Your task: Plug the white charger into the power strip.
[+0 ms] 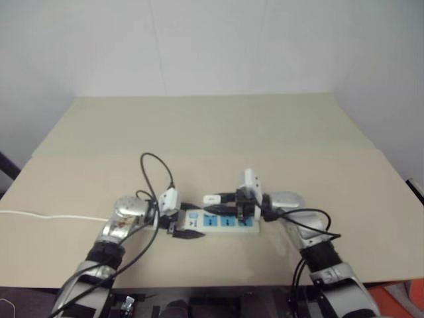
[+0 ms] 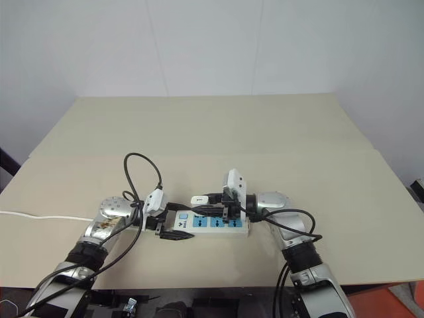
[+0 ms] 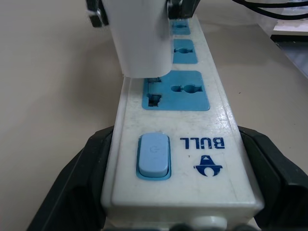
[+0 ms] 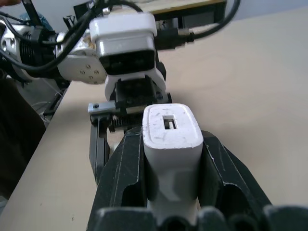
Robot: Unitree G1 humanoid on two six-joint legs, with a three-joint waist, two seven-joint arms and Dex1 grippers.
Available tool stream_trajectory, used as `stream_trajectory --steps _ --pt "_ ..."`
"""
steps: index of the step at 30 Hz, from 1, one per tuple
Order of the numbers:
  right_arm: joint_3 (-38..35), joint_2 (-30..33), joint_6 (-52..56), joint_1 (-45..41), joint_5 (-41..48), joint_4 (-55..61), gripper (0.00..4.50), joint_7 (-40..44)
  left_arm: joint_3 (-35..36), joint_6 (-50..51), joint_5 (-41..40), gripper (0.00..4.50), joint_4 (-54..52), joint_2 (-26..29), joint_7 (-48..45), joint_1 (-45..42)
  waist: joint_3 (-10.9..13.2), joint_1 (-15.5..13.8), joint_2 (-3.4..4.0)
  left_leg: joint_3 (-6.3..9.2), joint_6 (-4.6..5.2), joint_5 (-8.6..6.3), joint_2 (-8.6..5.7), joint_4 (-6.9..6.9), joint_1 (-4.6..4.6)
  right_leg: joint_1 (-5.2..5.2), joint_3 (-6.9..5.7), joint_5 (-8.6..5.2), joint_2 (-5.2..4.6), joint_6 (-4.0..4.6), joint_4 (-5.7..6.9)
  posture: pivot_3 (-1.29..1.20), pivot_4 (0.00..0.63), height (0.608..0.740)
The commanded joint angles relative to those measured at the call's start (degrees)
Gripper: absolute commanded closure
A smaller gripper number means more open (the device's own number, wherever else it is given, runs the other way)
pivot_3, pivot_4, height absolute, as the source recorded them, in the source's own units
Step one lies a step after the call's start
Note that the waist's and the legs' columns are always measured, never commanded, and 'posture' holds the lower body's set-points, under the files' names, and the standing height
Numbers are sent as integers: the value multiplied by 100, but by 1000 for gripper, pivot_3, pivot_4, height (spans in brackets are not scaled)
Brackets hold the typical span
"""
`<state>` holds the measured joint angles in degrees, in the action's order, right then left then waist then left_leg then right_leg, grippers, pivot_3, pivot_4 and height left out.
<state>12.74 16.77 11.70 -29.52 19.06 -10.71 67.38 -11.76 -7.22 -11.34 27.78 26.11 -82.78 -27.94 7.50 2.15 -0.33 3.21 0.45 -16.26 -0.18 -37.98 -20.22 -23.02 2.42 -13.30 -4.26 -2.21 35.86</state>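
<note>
My right gripper will let go of the white charger in the blue socket (image 1: pixel 211 215) closest to the pale blue switch of the power strip. The charger is now held just above the strip.
The power strip (image 1: pixel 225 224) lies on the tan table, a white bar with blue socket faces (image 3: pixel 175 90) and a pale blue switch (image 3: pixel 154 155). My left gripper (image 3: pixel 178 183) is shut on the strip's switch end, one black finger on each long side. My right gripper (image 4: pixel 171 163) is shut on the white charger (image 4: pixel 171 134), holding it from the right just above the strip. In the left wrist view the charger (image 3: pixel 139 38) hangs over the socket nearest the switch, its prongs not yet in the slots.
A thin white cord (image 1: pixel 46 215) runs off the table's left side. Black cables (image 1: pixel 156 172) loop above my left wrist. The cardboard-covered table (image 1: pixel 212 126) stretches bare toward the white wall, and its front edge is close below the strip.
</note>
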Motion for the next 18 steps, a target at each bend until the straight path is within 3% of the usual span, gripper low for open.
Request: stream_trajectory --steps 1,18 --pt "-62 2 -37 -121 81 188 3411 35 -191 67 116 1196 -83 20 -81 76 0 -12 0 1 0 0 -1 0 0 1 0 0 -1 0 0 0 150 740" --pt "155 -19 -123 -15 -134 -37 3411 39 -179 67 109 1196 -78 44 -67 98 0 -9 -1 0 0 0 -1 0 0 1 0 0 -2 0 -1 0 150 740"
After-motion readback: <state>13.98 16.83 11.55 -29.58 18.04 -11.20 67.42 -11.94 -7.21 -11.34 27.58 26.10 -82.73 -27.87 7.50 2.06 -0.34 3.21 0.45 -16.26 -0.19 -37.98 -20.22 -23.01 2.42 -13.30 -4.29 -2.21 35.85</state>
